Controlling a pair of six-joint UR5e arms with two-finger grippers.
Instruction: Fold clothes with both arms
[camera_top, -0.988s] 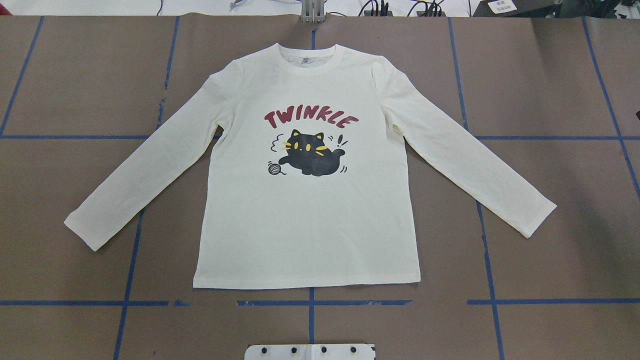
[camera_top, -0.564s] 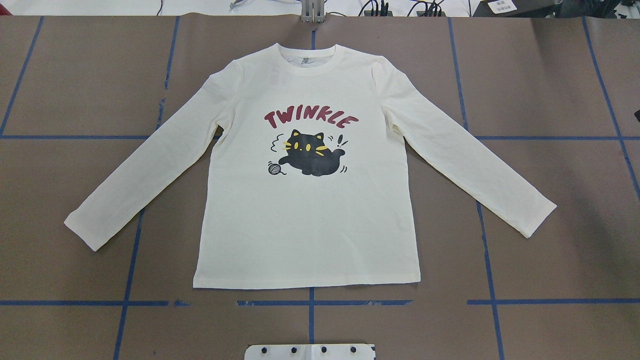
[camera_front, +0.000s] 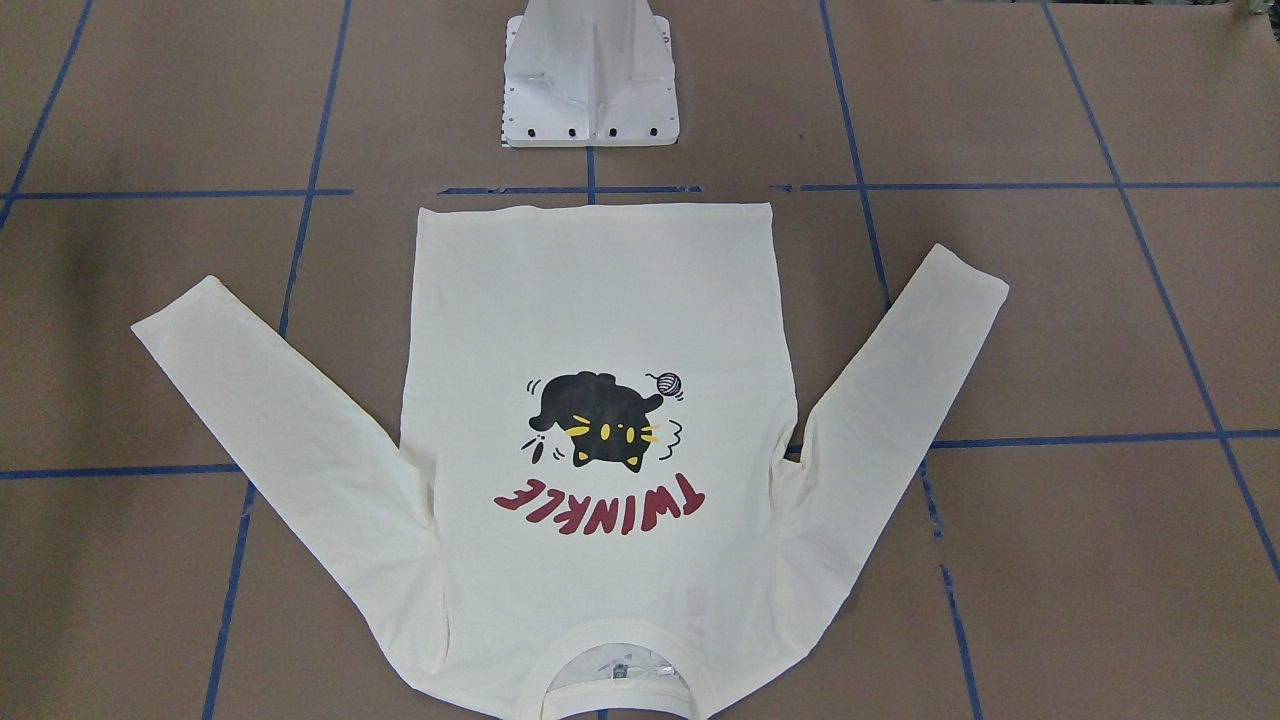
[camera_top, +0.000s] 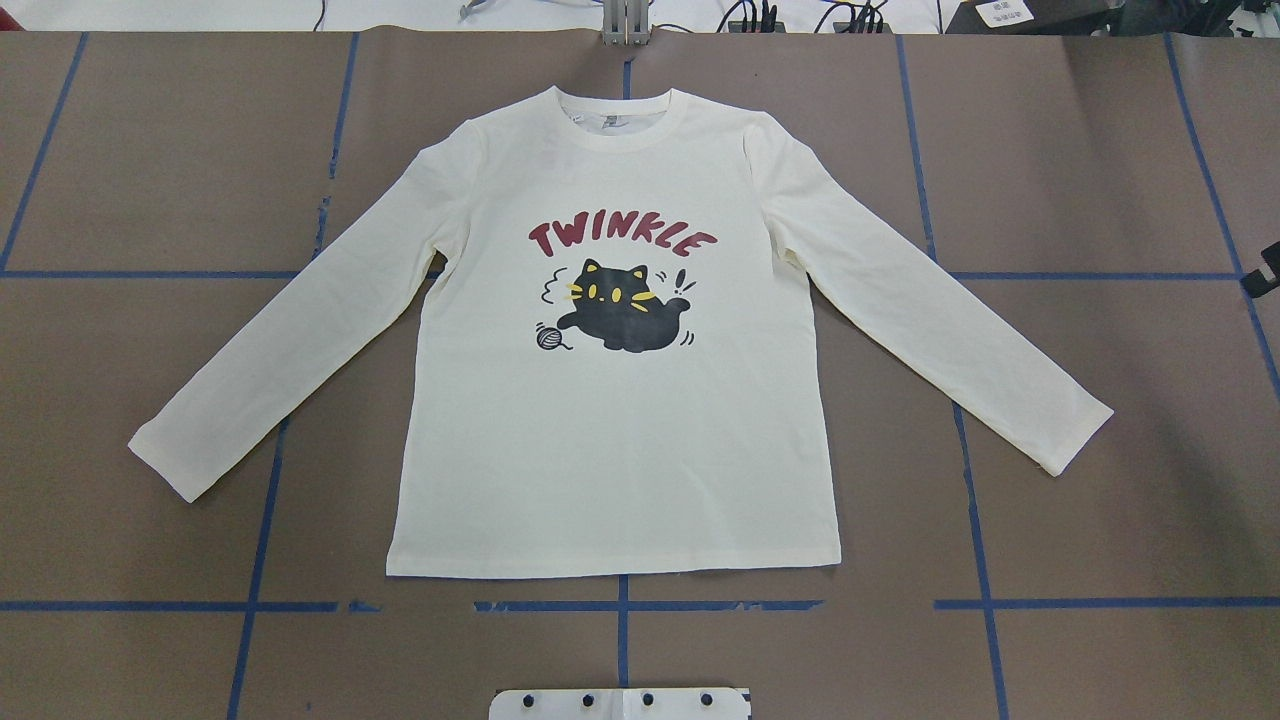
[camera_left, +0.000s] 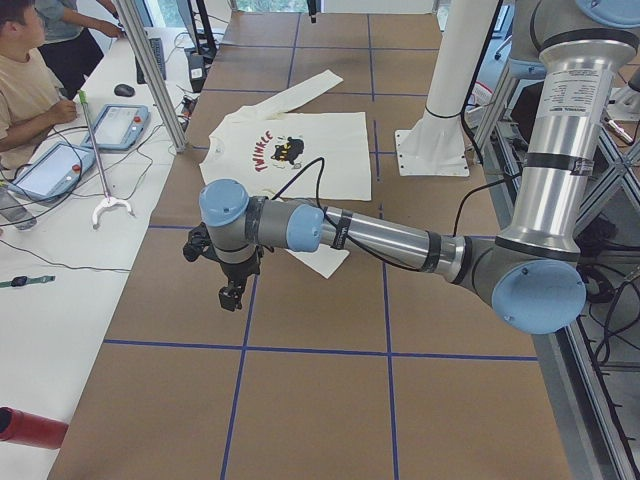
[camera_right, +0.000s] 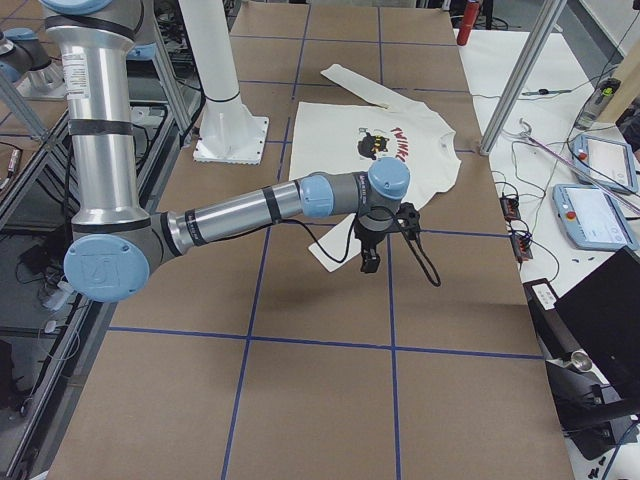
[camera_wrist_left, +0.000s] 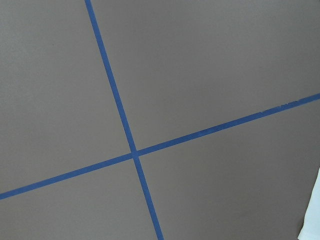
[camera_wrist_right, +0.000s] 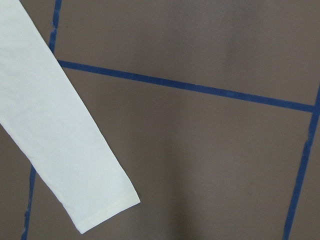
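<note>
The cuff's outer corner (camera_front: 144, 324) (camera_wrist_right: 132, 201) is farthest from the shirt's hem, on the shirt sleeve beside my right gripper. Next, my right gripper closes on that corner.
The cream long-sleeved shirt (camera_top: 620, 430) lies flat and face up, with the cat print and red "TWINKLE" showing and both sleeves spread out; it also shows in the front-facing view (camera_front: 600, 300). My left gripper (camera_left: 232, 297) hangs above bare table just outside the left sleeve cuff (camera_top: 165, 460). My right gripper (camera_right: 368, 264) hangs above the table beside the right sleeve cuff (camera_top: 1075, 430), whose sleeve (camera_wrist_right: 60, 140) shows in the right wrist view. Only a black part of the right gripper (camera_top: 1263, 270) shows at the overhead view's right edge. I cannot tell whether either gripper is open or shut.
The white pedestal base (camera_front: 590, 80) stands at the near edge behind the shirt's hem. Blue tape lines (camera_wrist_left: 132, 152) grid the brown table cover. An operator (camera_left: 25, 90) sits at a side table with tablets (camera_left: 50, 170) beyond the shirt's collar side.
A black part of the right gripper has come further into the overhead view at the right edge and a little lower. The shirt has not moved.
</note>
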